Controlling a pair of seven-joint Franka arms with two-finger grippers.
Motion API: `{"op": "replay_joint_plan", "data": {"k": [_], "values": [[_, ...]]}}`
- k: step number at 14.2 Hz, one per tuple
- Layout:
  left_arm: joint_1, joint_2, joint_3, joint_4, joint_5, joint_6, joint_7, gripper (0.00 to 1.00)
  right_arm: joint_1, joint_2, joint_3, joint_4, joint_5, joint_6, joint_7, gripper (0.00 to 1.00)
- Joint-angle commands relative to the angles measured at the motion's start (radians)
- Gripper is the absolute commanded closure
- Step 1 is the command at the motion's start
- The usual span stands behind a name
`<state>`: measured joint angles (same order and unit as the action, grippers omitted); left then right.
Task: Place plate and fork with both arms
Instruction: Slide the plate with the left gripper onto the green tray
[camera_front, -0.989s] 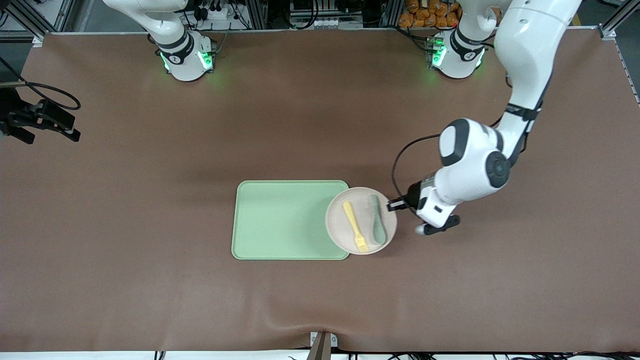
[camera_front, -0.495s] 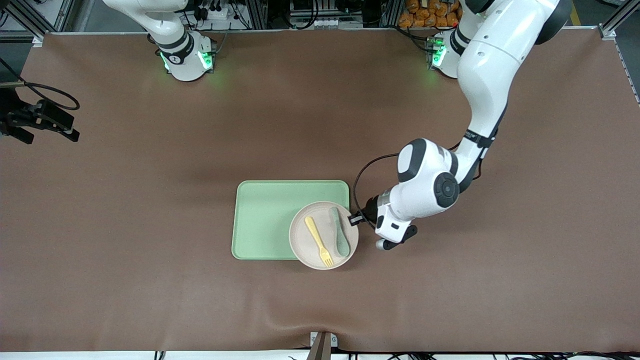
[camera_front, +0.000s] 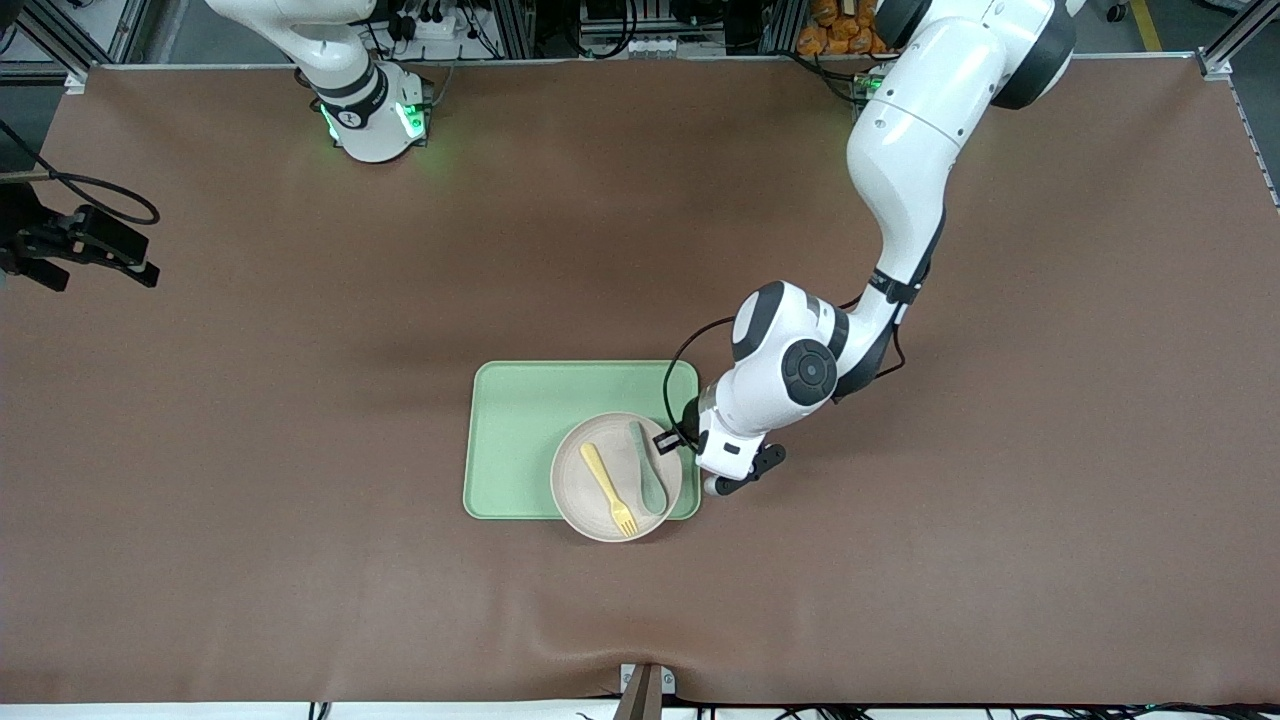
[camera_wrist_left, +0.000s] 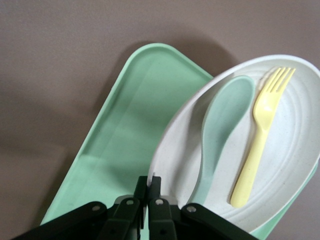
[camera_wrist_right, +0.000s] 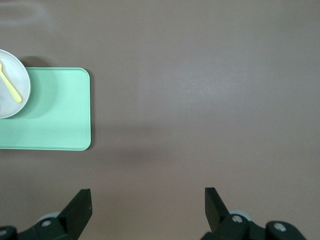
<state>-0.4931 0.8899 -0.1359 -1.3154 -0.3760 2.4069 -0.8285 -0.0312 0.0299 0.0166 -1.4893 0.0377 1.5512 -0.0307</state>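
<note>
My left gripper has the beige-pink plate to place. I will set it down fully inside the light-green tray's half (camera_front: 627, 430) (camera_wrist_left: 171, 180) closest to that gripper.
The beige-pink plate (camera_front: 600, 490) is over the light-green tray (camera_front: 530, 440), at the tray's corner toward the left arm's end and nearer the front camera, its edge overhanging the tray. The pale-yellow fork (camera_front: 610, 488) and a muted green spoon (camera_front: 648, 468) lie on it. My left gripper (camera_front: 668, 440) is shut on the plate's rim; in the left wrist view (camera_wrist_left: 149, 181) its jaws pinch the rim of the plate (camera_wrist_left: 280, 165), with the fork (camera_wrist_left: 260, 135) and spoon (camera_wrist_left: 220, 130) on it. My right gripper (camera_wrist_right: 148, 200) is open and empty, high over bare table.
The right wrist view shows the tray (camera_wrist_right: 55, 110) and the plate (camera_wrist_right: 10, 95) at its edge. My black right gripper hangs high at the table's left edge. Brown mat surrounds the tray.
My left gripper has carried the plate with fork and spoon from beside the tray to over the tray's corner, toward the right arm's end. The right arm has not moved.
</note>
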Motion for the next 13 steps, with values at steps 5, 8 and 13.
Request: {"op": "replay_joint_plan", "data": {"k": [5,8,13], "values": [[-0.018,0.024,0.013,0.018,0.0,0.003,0.065,1.0,-0.013,0.008,0.006,0.011,0.019,-0.042,-0.012,0.0],[-0.018,0.023,0.005,0.015,0.0,-0.002,0.104,1.0,0.0,0.01,0.008,0.011,0.021,-0.04,-0.006,0.0],[-0.002,0.015,-0.008,0.004,-0.014,-0.079,0.233,1.0,0.037,0.038,0.01,0.014,0.07,-0.037,0.002,0.0]]}}
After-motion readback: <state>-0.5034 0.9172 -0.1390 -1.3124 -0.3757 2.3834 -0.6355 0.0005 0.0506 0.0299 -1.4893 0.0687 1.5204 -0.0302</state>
